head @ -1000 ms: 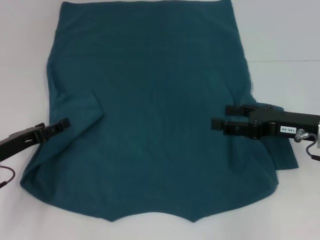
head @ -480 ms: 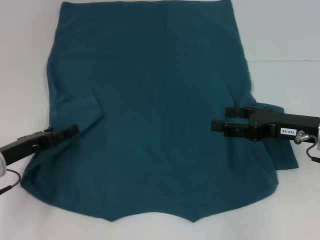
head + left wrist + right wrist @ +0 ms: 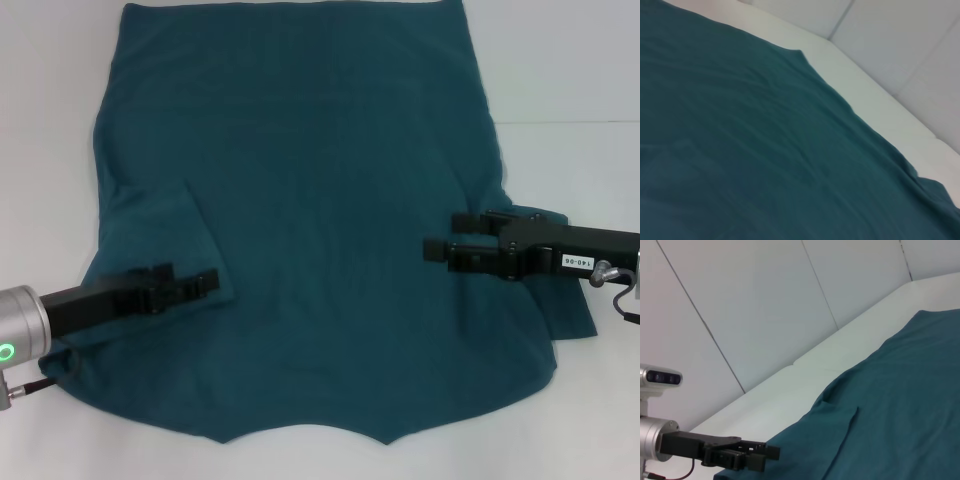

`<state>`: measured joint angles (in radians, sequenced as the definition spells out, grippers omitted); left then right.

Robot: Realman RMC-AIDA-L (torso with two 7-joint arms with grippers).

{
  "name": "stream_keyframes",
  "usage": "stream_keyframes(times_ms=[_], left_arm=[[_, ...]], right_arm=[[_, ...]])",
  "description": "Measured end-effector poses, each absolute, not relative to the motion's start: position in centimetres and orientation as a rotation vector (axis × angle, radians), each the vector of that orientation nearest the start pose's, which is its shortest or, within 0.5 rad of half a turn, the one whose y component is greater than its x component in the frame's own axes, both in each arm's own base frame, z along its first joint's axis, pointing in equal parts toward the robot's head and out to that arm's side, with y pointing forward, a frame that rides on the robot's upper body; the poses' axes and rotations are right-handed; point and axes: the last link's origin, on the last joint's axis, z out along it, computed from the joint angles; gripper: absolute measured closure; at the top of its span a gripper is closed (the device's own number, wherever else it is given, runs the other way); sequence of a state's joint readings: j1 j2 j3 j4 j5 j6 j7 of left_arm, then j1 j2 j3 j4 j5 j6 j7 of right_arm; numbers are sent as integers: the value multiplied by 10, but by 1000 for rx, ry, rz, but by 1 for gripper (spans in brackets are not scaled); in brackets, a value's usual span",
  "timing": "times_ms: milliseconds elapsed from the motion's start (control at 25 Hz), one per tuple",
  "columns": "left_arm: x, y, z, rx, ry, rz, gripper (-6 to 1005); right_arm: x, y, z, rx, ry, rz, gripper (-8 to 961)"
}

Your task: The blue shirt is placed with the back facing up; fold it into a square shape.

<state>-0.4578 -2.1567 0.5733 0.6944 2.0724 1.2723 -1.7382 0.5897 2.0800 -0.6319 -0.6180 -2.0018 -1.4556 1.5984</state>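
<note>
The right gripper will next back up, then grip the sleeve's outer edge (image 3: 567, 221) near its far corner, on the blue shirt under my right arm.
The blue shirt (image 3: 320, 200) lies spread flat on the white table, plain back side up, no lettering showing. My left gripper (image 3: 203, 281) is over the shirt's near left part, open over the edge of the left sleeve flap (image 3: 165, 235), which is folded inward over the body. From the right wrist view, the same left gripper (image 3: 757, 455) shows low over the cloth beside the folded flap (image 3: 835, 435). Over the shirt's right side, my right gripper (image 3: 447, 234) hovers open, with blue cloth showing between its two fingers. The left wrist view shows shirt fabric (image 3: 765, 150), the white table and wall panels.
White table surface (image 3: 560, 80) surrounds the shirt, with a seam line on the right. White wall panels (image 3: 765, 300) stand behind the table. A cable (image 3: 25, 388) hangs by my left arm, and a hook fitting (image 3: 610, 275) sits on my right arm.
My left gripper has travelled rightward and slightly nearer over the shirt, drawing the left sleeve flap inward with it. The right arm has stayed still.
</note>
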Motion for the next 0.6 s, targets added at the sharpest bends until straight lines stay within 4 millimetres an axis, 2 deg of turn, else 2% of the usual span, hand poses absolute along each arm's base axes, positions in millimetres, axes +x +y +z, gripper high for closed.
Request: stream_keyframes(times_ms=[360,600], left_arm=[[-297,338,-5,-2299,-1199,-715,81],[-273,344,-15,-2453,-974,-729,82]], right_arm=[[259,356,1,-2564,945,761,67],[272,356,15,-2445,1077,805,66]])
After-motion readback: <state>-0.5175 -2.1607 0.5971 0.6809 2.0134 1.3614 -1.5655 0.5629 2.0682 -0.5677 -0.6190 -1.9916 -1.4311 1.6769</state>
